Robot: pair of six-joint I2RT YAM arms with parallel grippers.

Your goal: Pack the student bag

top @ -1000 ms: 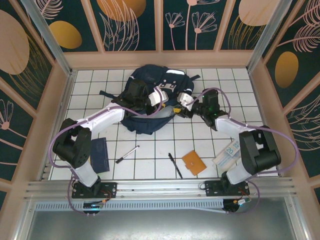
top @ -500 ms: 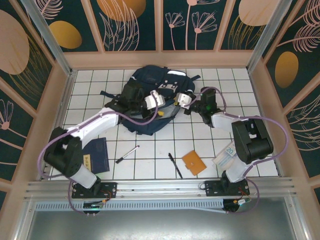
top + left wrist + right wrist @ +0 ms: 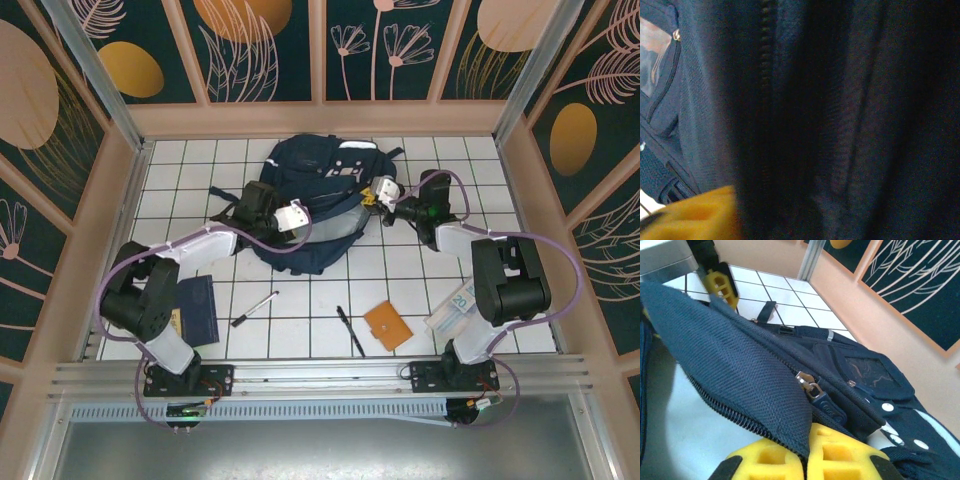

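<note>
Next, my left gripper grabs the flap's zip edge (image 3: 314,220) and pulls it back with my right gripper before packing, as the navy flap hangs across the bag's opening.
The student bag (image 3: 318,190), navy with pale stripes, lies on the far middle of the tiled table. My right gripper (image 3: 383,195) is at the bag's right side. In the right wrist view its yellow fingertips (image 3: 807,455) are shut on the edge of a navy flap beside the zip, just below a metal zip pull (image 3: 812,387). My left gripper (image 3: 297,215) lies against the bag's left front. Dark bag fabric (image 3: 840,125) covers most of the left wrist view, with one yellow finger pad (image 3: 690,215) at the bottom left, so its jaws are hidden.
On the near tiles lie a dark-blue notebook (image 3: 198,308), a white pen (image 3: 255,308), a black pen (image 3: 350,330), an orange wallet (image 3: 387,325) and banknotes (image 3: 455,305). Wooden walls ring the table.
The left gripper has drawn back leftward from the bag's middle to its left front. The right gripper has moved farther back and closed on the flap; the bag has shifted.
</note>
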